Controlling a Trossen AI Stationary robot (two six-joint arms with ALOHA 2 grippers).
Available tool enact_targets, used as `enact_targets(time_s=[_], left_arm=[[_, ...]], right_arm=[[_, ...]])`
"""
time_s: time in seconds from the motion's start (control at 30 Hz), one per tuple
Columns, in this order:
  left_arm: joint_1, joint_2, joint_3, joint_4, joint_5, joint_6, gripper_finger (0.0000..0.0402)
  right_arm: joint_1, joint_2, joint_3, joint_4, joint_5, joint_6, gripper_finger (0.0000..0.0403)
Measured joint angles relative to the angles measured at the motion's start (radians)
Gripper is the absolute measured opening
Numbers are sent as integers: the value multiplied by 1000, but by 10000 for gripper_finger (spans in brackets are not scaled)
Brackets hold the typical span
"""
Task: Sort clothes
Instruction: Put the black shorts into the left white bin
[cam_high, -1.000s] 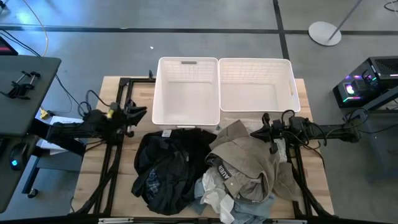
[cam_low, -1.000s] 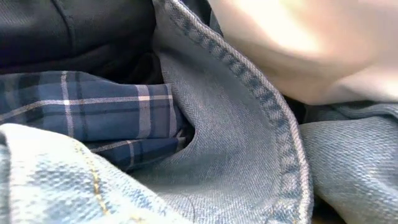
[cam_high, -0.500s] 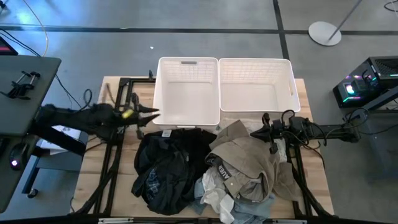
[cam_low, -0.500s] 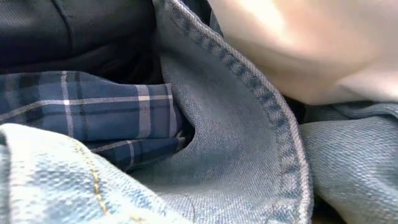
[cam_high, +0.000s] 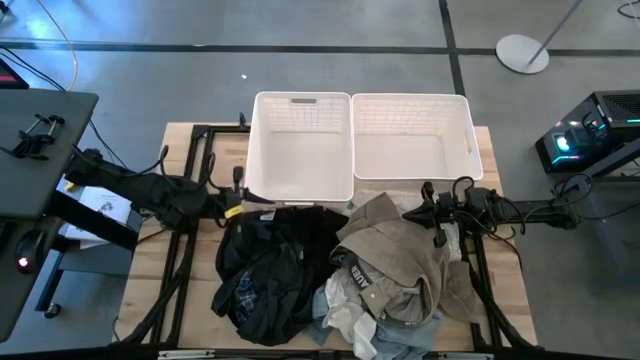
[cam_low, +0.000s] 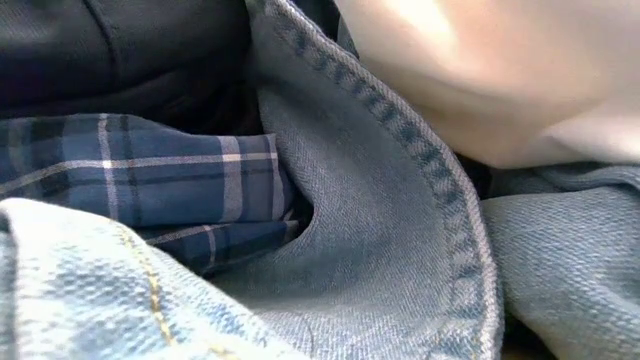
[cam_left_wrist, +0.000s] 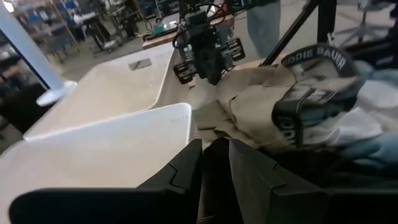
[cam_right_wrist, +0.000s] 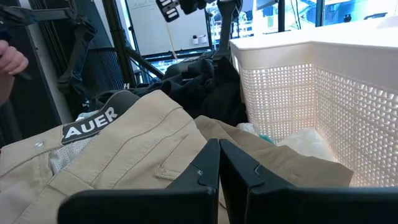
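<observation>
The black garment's turn is next: my left gripper will go to it and close on its near part (cam_high: 282, 286), between the navy plaid and the white cloth.
The clothes lie heaped on the table's near half. A black garment (cam_high: 275, 265) with navy plaid (cam_high: 235, 295) is on the left. A khaki garment (cam_high: 395, 255) lies on the right over white cloth (cam_high: 345, 305) and pale denim (cam_high: 340, 325). The low view is filled by denim (cam_low: 380, 230), plaid (cam_low: 130, 170) and white cloth (cam_low: 500, 70). My left gripper (cam_high: 262, 201) is open a little at the black garment's far edge, by the left basket's near corner; it also shows in the left wrist view (cam_left_wrist: 215, 168). My right gripper (cam_high: 425, 205) is shut at the khaki garment's far right edge (cam_right_wrist: 219, 165). My left gripper comes level from the table's left at the black garment's far edge (cam_high: 280, 210); dark cloth shows between its fingers (cam_left_wrist: 249, 174), but I cannot tell whether they touch it. My right gripper stands low over the khaki cloth (cam_right_wrist: 155, 155); I cannot tell whether it touches it.
Two white baskets with mesh-like walls stand side by side at the table's far edge, left (cam_high: 262, 150) and right (cam_high: 470, 140), close behind the heap. A bit of teal and white cloth (cam_right_wrist: 273, 140) lies against the right basket's wall. Black frame bars run along both table sides.
My left gripper has swung from beside the left basket's left wall toward the table's right and near edge, down to the black garment's far edge. The right arm and the clothes have kept still.
</observation>
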Motion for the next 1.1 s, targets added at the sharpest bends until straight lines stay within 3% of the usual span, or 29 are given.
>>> enact_targets(time_s=[0.2,0.33,0.53,0.73,0.93,1.1], left_arm=[[9,17,0,-1,-2,-227,74],[20,33,0,-3,-6,-298,74],[-32,106,0,5,42,-165,74],[-139,250,107,-5,-45,-110,80],[-219,402,317,-214,-25,-183,134],[-254,496,424,-324,81,-368,211]], right_arm=[[0,0,0,0,0,0,0],[0,0,0,0,0,0,0],[0,0,0,0,0,0,0],[0,0,0,0,0,0,0],[0,0,0,0,0,0,0],[0,0,0,0,0,0,0]])
